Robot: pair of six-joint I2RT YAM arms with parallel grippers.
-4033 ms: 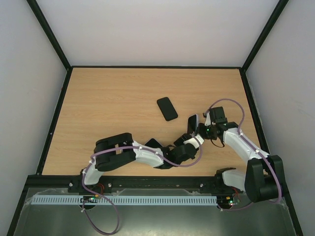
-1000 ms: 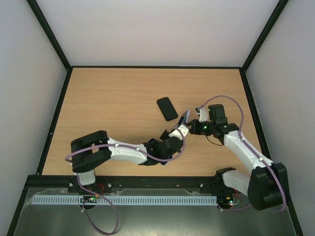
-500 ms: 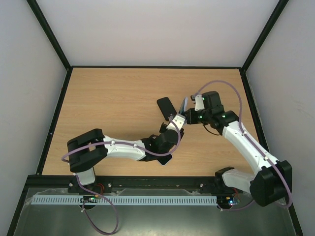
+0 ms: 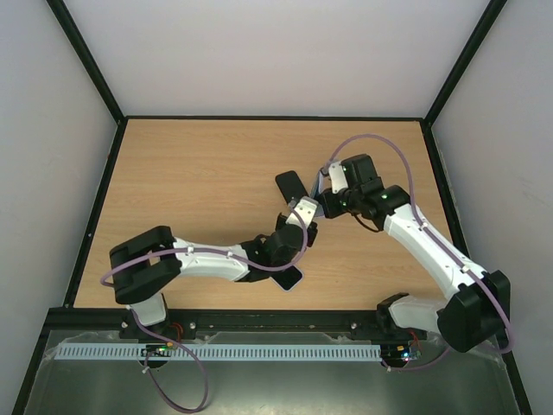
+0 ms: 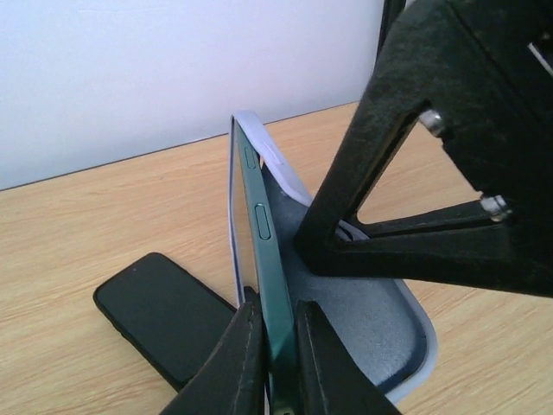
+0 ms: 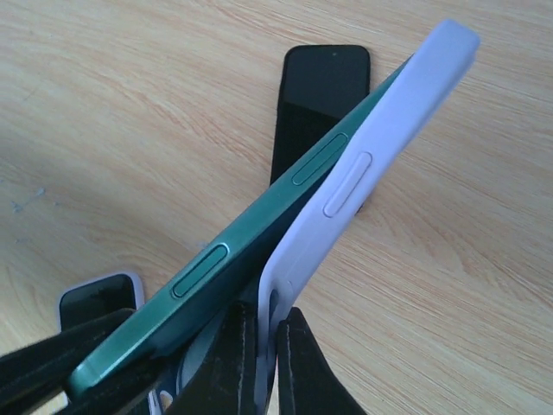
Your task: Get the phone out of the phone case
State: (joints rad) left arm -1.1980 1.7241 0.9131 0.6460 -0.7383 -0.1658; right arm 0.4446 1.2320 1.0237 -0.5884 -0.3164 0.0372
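Observation:
I should let go of the dark green phone with my left gripper on bare wood [image 4: 247,207] next to the black phone, opposite the case. The dark green phone is still half out of its case.
A dark green phone [image 6: 259,242] stands on edge above the table, half out of its lavender phone case [image 6: 380,156]. The two still meet at the far end and gape apart at the near end. My left gripper [image 5: 275,304] is shut on the phone's edge [image 5: 259,225], with the case's grey lining [image 5: 363,320] to its right. My right gripper [image 6: 266,311] is shut on the case's wall. In the top view the left gripper [image 4: 308,208] and the right gripper [image 4: 327,196] meet at mid-table.
A bare black phone [image 4: 292,186] lies flat on the wooden table [image 4: 190,181] just behind the held pair, and shows in the wrist view as the black phone [image 6: 320,95]. Another light-rimmed phone [image 4: 290,277] lies under the left arm near the front edge.
Both grippers have carried the phone and case up and to the left, away from the bases, to just beside the black phone. Both grips have stayed shut.

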